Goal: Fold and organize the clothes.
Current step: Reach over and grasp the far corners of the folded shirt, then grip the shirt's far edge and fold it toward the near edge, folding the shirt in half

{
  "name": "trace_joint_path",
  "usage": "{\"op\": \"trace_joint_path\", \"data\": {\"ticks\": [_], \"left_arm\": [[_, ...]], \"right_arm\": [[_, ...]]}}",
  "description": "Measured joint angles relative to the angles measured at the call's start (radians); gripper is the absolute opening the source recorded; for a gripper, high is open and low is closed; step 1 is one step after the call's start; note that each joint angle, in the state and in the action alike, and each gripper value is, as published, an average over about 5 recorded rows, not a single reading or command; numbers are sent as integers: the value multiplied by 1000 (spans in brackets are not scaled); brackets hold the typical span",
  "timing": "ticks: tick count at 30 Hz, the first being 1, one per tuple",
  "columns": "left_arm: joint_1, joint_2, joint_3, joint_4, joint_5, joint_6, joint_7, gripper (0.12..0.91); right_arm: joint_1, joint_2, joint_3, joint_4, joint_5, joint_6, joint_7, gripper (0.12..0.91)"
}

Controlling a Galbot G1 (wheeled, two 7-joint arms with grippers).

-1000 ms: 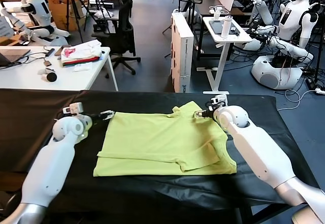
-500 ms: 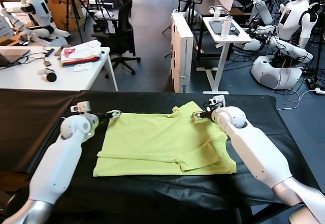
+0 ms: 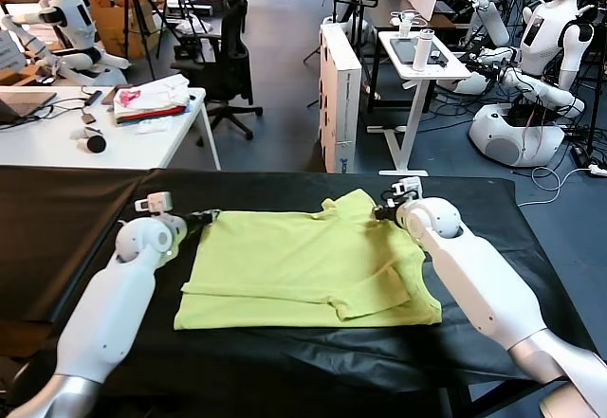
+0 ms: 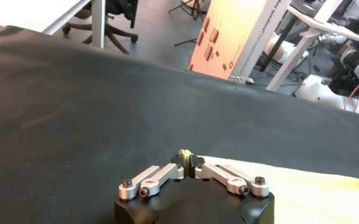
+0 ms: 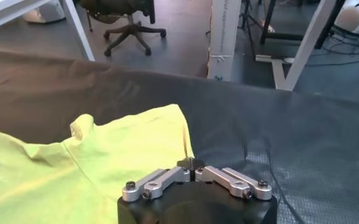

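Note:
Next, I release the T-shirt's far corner with my left gripper on the end of the T-shirt's near folded part (image 3: 188, 299), away from the turned-in sleeve.
The clothes, one lime-yellow T-shirt (image 3: 303, 262), lie partly folded on the black-covered table (image 3: 66, 219), with a sleeve turned in at the near right. My left gripper (image 3: 203, 217) is at the shirt's far left corner. In the left wrist view this gripper (image 4: 188, 159) is shut, with a sliver of yellow cloth pinched between its tips and the shirt (image 4: 313, 195) spreading beside it. My right gripper (image 3: 380, 214) is at the far right edge. In the right wrist view it (image 5: 191, 164) is shut on the edge of the shirt (image 5: 75, 173).
Behind the table stand a white desk (image 3: 57, 148) carrying a white-pink-red cloth pile (image 3: 152, 98), an office chair (image 3: 228, 63), a tall white box (image 3: 341, 105), a white stand (image 3: 417, 67) and other robots (image 3: 531, 86). The black cover reaches past the shirt on every side.
Both grippers went from open to shut on the shirt's far edge. The left one also shifted slightly right onto the corner.

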Motion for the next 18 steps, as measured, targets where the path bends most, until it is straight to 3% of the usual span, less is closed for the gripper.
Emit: {"op": "trace_joint_path", "data": {"ticks": [9,18], "left_arm": [[90,46,-55,-161,-62,0,-20,149],[247,89,-129,-374,-126,0,-53,149]], "right_arm": [[-80,-61,77,143,32,43,6,138],[-242,-179,161,353,61,-20,24,138]]}}
